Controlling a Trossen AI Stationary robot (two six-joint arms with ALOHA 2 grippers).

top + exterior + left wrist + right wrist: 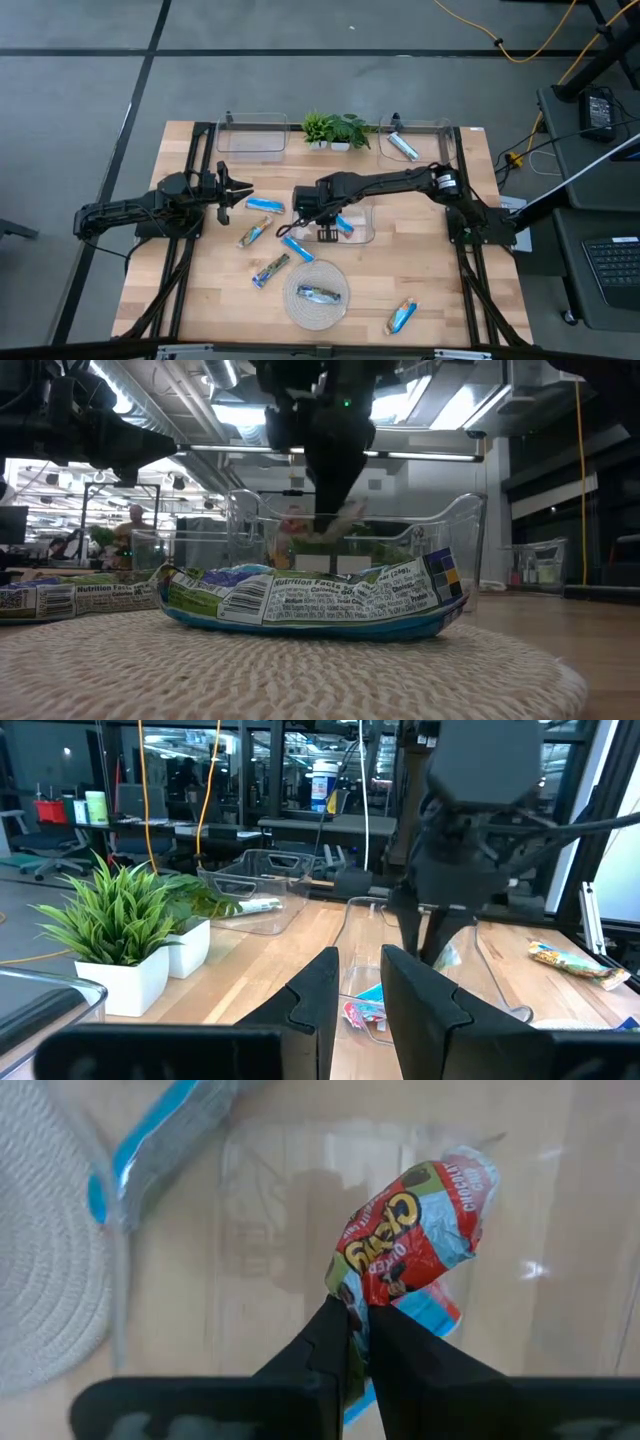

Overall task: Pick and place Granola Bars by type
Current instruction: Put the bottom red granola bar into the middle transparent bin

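My right gripper is to let go of the red-and-blue bar next to the blue bar in the middle clear bin (320,226) (322,1240).
My right gripper (325,222) points down over the clear bin (362,236) in the middle of the table, shut on a red-and-blue wrapped granola bar (415,1230). A blue bar (345,225) lies in that bin. Other bars lie flat on the wood: a blue one (262,205), one (253,235), one (297,248), one (270,270) and one (402,317). Another bar (310,600) lies on the round woven mat (315,310). My left gripper (238,190) waits at the table's left, level, open by a narrow gap with nothing in it. My right gripper pinches one end of the red-and-blue bar's wrapper (362,1295) between its two fingers. The fingers come from above, pointing down. The bar hangs below them, crumpled at the held end, above the bin's floor.
Two more clear bins stand at the far edge: one (250,135) on the left and one (430,130) on the right with a bar (403,147) in it. Two small potted plants sit between them. Bare wood lies at the near left and right.
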